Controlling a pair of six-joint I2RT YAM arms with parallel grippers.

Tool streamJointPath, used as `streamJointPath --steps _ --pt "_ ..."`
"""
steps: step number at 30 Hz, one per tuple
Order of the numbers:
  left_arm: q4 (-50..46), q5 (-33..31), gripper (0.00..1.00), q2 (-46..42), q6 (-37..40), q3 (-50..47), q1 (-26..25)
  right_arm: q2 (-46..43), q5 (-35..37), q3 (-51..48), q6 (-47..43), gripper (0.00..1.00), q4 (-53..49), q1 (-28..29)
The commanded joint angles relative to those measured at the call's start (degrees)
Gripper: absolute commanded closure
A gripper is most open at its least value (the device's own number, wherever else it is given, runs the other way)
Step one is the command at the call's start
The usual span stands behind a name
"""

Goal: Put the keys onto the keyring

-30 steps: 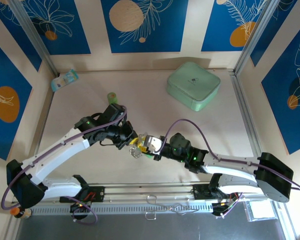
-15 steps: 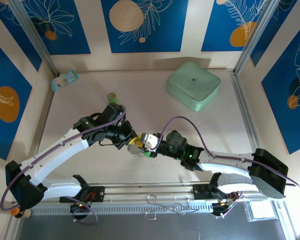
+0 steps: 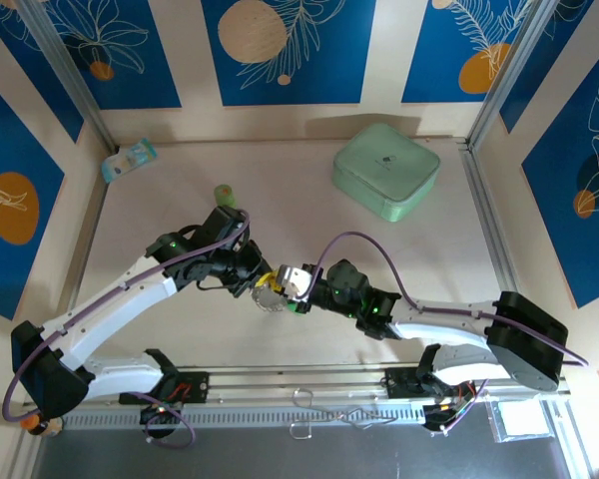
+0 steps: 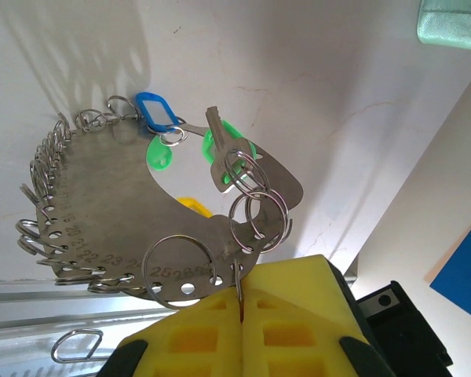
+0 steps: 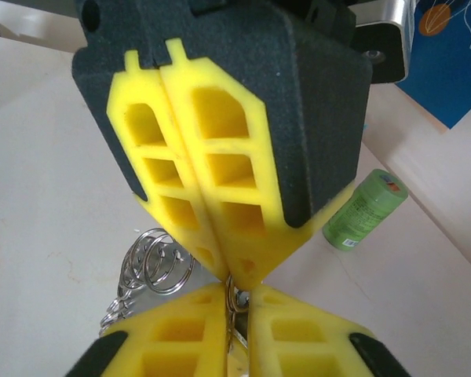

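My left gripper points steeply down, fingers to fingers with my right gripper, so it should open, turn level and take the split ring (image 5: 237, 300) from the side.
The keyring (image 4: 102, 206) is a crescent-shaped steel plate with numbered holes and several split rings, hanging above the table. On it are a blue tag (image 4: 157, 110), green tags (image 4: 158, 155), a yellow one (image 4: 192, 206) and a bare metal key (image 4: 218, 161). My left gripper (image 4: 241, 297) is shut on a split ring at the plate's edge. In the right wrist view my right gripper (image 5: 237, 305) is closing on a ring of the same bundle, tip to tip with the left gripper (image 5: 226, 271). From above, both grippers (image 3: 264, 282) (image 3: 296, 290) meet at the keyring (image 3: 271, 299).
A green cylindrical bottle (image 3: 224, 193) (image 5: 365, 210) lies behind the left arm. A mint-green square box (image 3: 385, 171) sits at the back right and a small packet (image 3: 130, 160) at the back left. Metal rails (image 3: 309, 384) run along the near edge.
The right arm has reached further left, bringing its gripper right up against the left one. The keyring bundle has shifted slightly left with them.
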Motion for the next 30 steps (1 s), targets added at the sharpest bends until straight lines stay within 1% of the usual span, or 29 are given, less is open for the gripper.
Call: streamJointPath --steps 1,3,5,6,7,8,9,10,11,12,14,16,17,19,20,22,23,24,26,27,28,30 --pt "1.08 2.05 1.00 -1.67 -5.30 -0.35 -0.14 0.46 1.27 2.21 -1.35 0.93 3.64 -0.06" --pt "2.58 2.53 1.00 -1.89 -5.64 -0.92 -0.18 0.11 1.58 2.45 -1.73 1.00 3.06 -0.09" --pt "5.54 2.68 1.00 -2.50 -5.46 -2.19 -0.18 -0.43 1.74 2.47 -1.91 1.00 2.42 -0.22" --pt "7.84 2.24 0.92 -3.20 -5.06 -3.37 -0.24 -0.71 1.27 2.39 -1.85 1.00 1.99 -0.37" --pt "9.96 1.27 0.75 -4.31 -4.84 -4.68 -0.25 -0.99 0.49 2.21 -1.56 1.00 1.42 -0.71" --pt "10.99 -0.35 0.63 -5.27 -4.40 -5.64 -0.12 -1.27 -0.48 2.15 -1.22 1.00 0.90 -0.99" --pt "11.05 -2.97 0.54 -6.74 -3.23 -6.19 0.00 -1.60 -1.62 1.97 -0.90 1.00 0.20 -1.46" --pt "10.69 -5.88 0.50 -8.04 -0.51 -6.18 0.45 -2.01 -3.14 1.94 -0.39 1.00 -0.55 -2.03" --pt "10.48 -7.63 0.47 -9.12 3.10 -5.81 1.24 -2.43 -4.78 1.95 0.14 1.00 -1.65 -2.65" --pt "10.00 -9.67 0.46 -10.18 10.04 -4.83 2.54 -2.97 -6.82 2.01 0.87 1.00 -2.91 -3.51" --pt "6.20 -16.18 0.39 -11.47 23.70 -1.40 4.24 -3.68 -9.99 2.12 2.11 1.00 -4.44 -4.88" --pt "6.51 -21.73 0.34 -12.43 42.96 0.49 4.49 -4.30 -13.14 2.34 2.98 1.00 -6.42 -6.39" --pt "7.51 -22.60 0.34 -12.74 50.14 0.30 4.54 -4.51 -14.21 2.41 3.24 1.00 -7.10 -6.83" --pt "10.91 -18.87 0.35 -13.38 70.07 -1.64 4.57 -4.79 -16.43 2.47 4.07 1.00 -7.78 -7.97" --pt "11.17 -17.67 0.38 -13.45 77.08 -2.71 4.58 -4.87 -17.32 2.45 4.38 1.00 -7.82 -8.43" --pt "11.29 -13.07 0.43 -13.95 91.68 -5.39 4.57 -4.67 -19.04 2.67 4.81 1.00 -8.25 -9.16" --pt "11.83 -11.10 0.48 -14.55 97.79 -7.35 4.57 -4.58 -19.57 2.97 4.82 1.00 -8.62 -9.24" --pt "12.65 -8.49 0.52 -15.52 103.44 -9.35 4.57 -4.45 -20.26 3.17 4.81 1.00 -9.12 -9.36" --pt "16.08 -4.85 0.56 -17.60 109.36 -12.72 4.59 -4.27 -21.29 3.52 4.84 1.00 -9.96 -9.50" --pt "17.32 -1.71 0.58 -18.60 112.45 -14.13 4.57 -4.22 -21.61 3.58 4.93 1.00 -10.09 -9.66" --pt "17.65 1.93 0.59 -19.42 116.90 -15.45 4.57 -4.26 -22.04 3.59 5.16 1.00 -10.21 -9.85" --pt "18.02 6.50 0.62 -20.38 123.96 -17.38 4.57 -4.27 -22.75 3.95 5.12 1.00 -10.85 -10.06"
